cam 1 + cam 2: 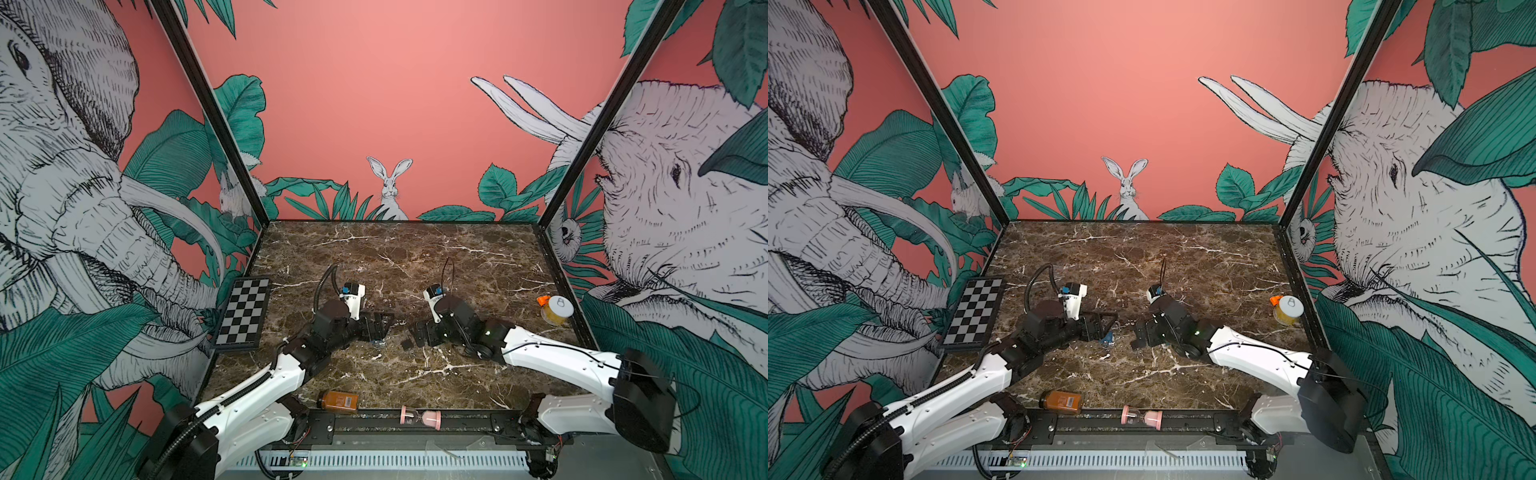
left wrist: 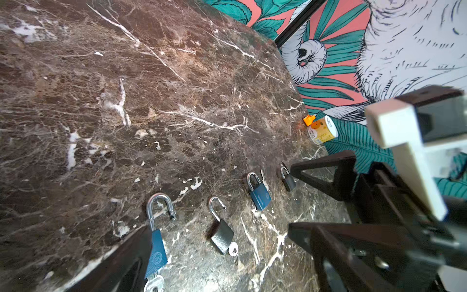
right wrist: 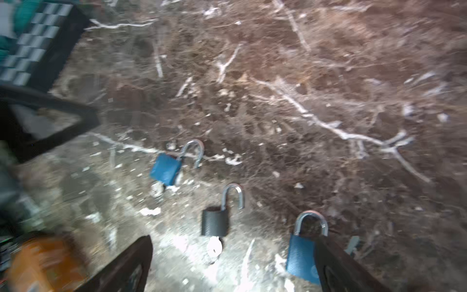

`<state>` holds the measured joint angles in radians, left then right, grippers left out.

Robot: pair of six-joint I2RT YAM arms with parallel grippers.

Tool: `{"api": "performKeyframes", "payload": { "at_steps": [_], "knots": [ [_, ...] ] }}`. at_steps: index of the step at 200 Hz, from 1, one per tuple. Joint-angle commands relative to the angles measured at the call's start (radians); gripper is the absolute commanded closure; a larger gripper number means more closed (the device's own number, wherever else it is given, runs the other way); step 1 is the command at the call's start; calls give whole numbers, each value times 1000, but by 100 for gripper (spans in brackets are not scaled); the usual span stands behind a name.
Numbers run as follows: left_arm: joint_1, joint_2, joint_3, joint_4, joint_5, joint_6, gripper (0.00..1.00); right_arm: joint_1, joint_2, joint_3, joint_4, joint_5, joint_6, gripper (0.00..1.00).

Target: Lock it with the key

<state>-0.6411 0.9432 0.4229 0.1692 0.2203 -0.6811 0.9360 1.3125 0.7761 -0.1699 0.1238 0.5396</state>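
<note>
The open dark grey padlock (image 1: 408, 344) (image 2: 222, 235) between the blue padlocks is the next thing my left gripper needs to go to and close on.
Several padlocks lie in a row on the marble table (image 2: 126, 101). A blue padlock (image 2: 158, 249) has its shackle open and a key (image 2: 154, 284) in its base; my left finger (image 2: 121, 263) partly covers it. A dark grey padlock (image 2: 222, 236) is also open, with a key (image 2: 233, 249). A second blue padlock (image 2: 260, 198) and a small dark padlock (image 2: 288, 180) have their shackles shut. My left gripper (image 2: 219, 255) is open and empty. My right gripper (image 3: 232, 242) is open above the dark grey padlock (image 3: 214, 222), its finger (image 3: 336, 265) covering the shut blue padlock (image 3: 300, 255). In both top views the grippers (image 1: 382, 324) (image 1: 415, 332) face each other mid-table.
A checkerboard (image 1: 243, 311) lies by the left wall. A brown bottle (image 1: 338, 401) and a pink hourglass (image 1: 419, 417) lie at the front edge. A yellow jar with a white lid (image 1: 557, 309) and an orange piece (image 1: 543, 299) stand near the right wall.
</note>
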Motion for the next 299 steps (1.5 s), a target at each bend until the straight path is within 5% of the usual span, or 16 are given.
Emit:
{"api": "performKeyframes", "payload": {
  "at_steps": [1,40,98,299],
  "knots": [
    [25,-31,-35,48,23,-63,3,29,19,-9,37,140,33,2],
    [40,-32,-45,73,32,-68,3,33,130,79,-51,48,32,3],
    [53,26,-23,107,74,-62,4,44,273,152,-83,-60,81,43],
    [73,57,-32,133,107,-64,5,115,474,286,-208,-23,59,52]
  ]
}}
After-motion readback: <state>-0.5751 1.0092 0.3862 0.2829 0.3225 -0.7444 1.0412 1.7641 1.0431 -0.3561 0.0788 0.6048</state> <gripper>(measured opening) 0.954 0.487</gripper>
